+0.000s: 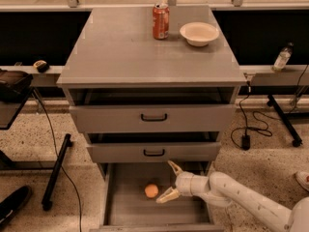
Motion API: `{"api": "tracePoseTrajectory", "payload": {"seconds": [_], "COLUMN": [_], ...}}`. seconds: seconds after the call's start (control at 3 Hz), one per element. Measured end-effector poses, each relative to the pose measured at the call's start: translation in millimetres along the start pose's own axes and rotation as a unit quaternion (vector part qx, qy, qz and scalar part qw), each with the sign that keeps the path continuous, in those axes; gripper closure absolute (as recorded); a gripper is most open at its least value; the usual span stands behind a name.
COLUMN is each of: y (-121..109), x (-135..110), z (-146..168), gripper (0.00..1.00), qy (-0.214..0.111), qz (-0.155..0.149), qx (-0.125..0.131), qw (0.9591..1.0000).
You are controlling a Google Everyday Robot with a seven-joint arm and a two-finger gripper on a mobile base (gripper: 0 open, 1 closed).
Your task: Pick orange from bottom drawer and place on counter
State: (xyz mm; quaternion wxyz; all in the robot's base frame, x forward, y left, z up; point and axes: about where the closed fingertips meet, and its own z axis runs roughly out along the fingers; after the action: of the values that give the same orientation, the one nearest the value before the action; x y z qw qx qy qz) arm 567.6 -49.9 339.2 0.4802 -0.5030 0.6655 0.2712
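The robot's gripper will close around the middle of the orange [151, 190] that lies in the open bottom drawer.
The orange [151, 191] lies on the floor of the open bottom drawer [126, 211], near its middle. My gripper [168, 182] reaches into the drawer from the right on a white arm. Its two tan fingers are spread open, one up near the drawer above and one low, just right of the orange and a little apart from it. The gripper holds nothing. The counter [125, 47] is the grey cabinet top above.
A red soda can [161, 21] and a white bowl [199, 33] stand at the back of the counter. Two upper drawers with black handles [154, 117] are partly pulled out above the gripper. Cables and a stand leg lie on the floor at both sides.
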Motion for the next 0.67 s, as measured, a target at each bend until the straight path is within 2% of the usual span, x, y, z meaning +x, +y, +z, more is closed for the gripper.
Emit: {"api": "tracePoseTrajectory", "payload": {"seconds": [0.33, 0.67], "y": [12.0, 10.5], "x": [17.4, 17.9], "z": [10.1, 12.6], "gripper": [0.0, 0.0], "qy": [-0.01, -0.009], "qz": [0.019, 0.016], "qx": [-0.006, -0.004], "qw": [0.9998, 0.9998]}}
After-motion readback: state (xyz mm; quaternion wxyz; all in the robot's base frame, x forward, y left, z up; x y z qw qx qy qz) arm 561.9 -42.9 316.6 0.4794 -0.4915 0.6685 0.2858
